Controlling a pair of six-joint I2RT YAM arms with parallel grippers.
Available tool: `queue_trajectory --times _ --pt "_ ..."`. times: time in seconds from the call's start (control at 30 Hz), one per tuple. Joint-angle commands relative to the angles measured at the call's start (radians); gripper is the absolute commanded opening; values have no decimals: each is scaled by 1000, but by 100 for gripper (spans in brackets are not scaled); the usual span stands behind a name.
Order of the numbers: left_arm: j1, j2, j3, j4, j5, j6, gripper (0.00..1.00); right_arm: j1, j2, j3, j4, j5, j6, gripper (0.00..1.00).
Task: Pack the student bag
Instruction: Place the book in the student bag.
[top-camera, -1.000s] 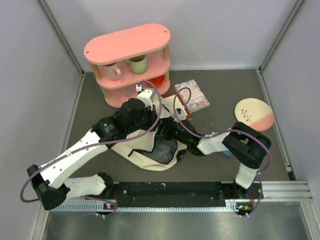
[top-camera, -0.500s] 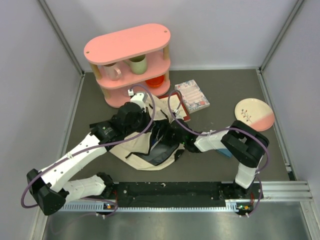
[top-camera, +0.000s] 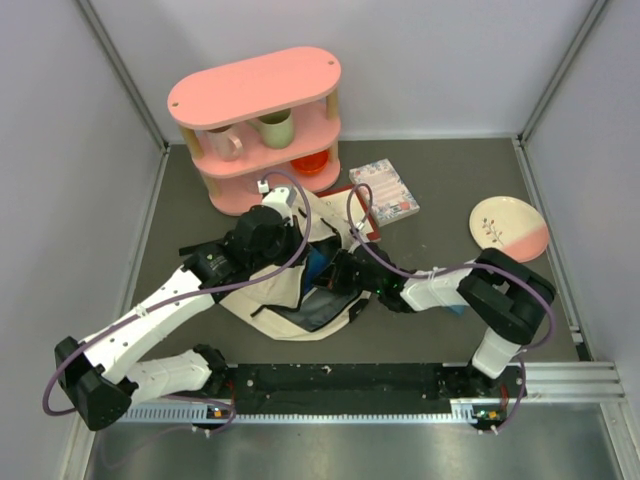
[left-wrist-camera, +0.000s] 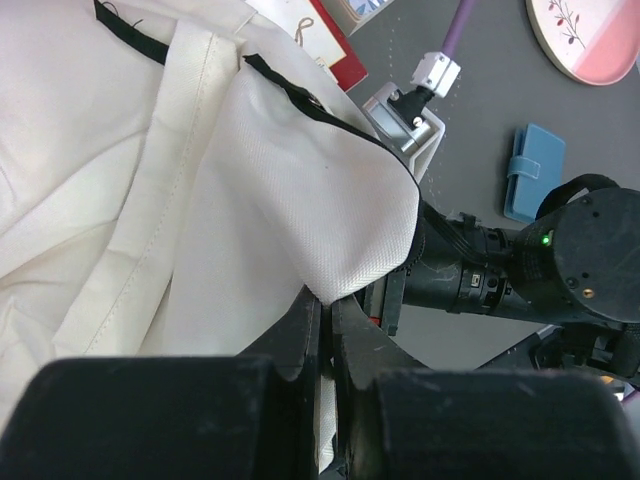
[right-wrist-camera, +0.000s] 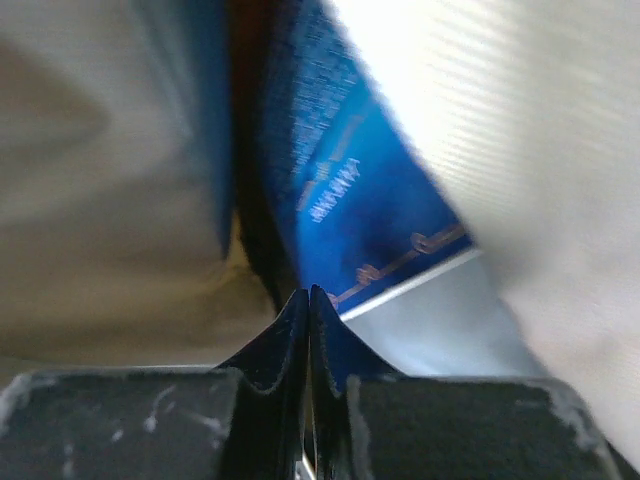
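The robot's left gripper will release the upper flap, now held up at the opening, across the student bag's dark opening (top-camera: 306, 294), covering the blue book.
The student bag (top-camera: 285, 290) is a cream fabric backpack lying in the middle of the table; it also fills the left wrist view (left-wrist-camera: 150, 180). My left gripper (top-camera: 298, 238) (left-wrist-camera: 328, 305) is shut on a fold of the bag's fabric and holds the opening's upper flap up. My right gripper (top-camera: 326, 272) (right-wrist-camera: 309, 290) is inside the opening, jaws closed at the edge of a blue book (right-wrist-camera: 350, 170), which shows as a blue patch in the top view (top-camera: 318, 263). The bag's interior is mostly hidden.
A pink two-tier shelf (top-camera: 255, 95) with cups stands at the back. A patterned book (top-camera: 385, 190) and a red book (left-wrist-camera: 325, 45) lie behind the bag. A pink-and-white plate (top-camera: 510, 228) sits at right. A blue wallet (left-wrist-camera: 530, 172) lies by the right arm.
My right gripper has moved slightly toward the front in the bag opening and the blue book now shows there. My left gripper has shifted slightly left, keeping the flap lifted.
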Motion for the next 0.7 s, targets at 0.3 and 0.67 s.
queue_trajectory --times 0.3,0.67 --pt "6 -31 2 68 32 13 0 -7 -139 -37 42 64 -52 37" --pt "5 -6 24 73 58 26 0 -10 -72 -6 -78 28 -21 46"
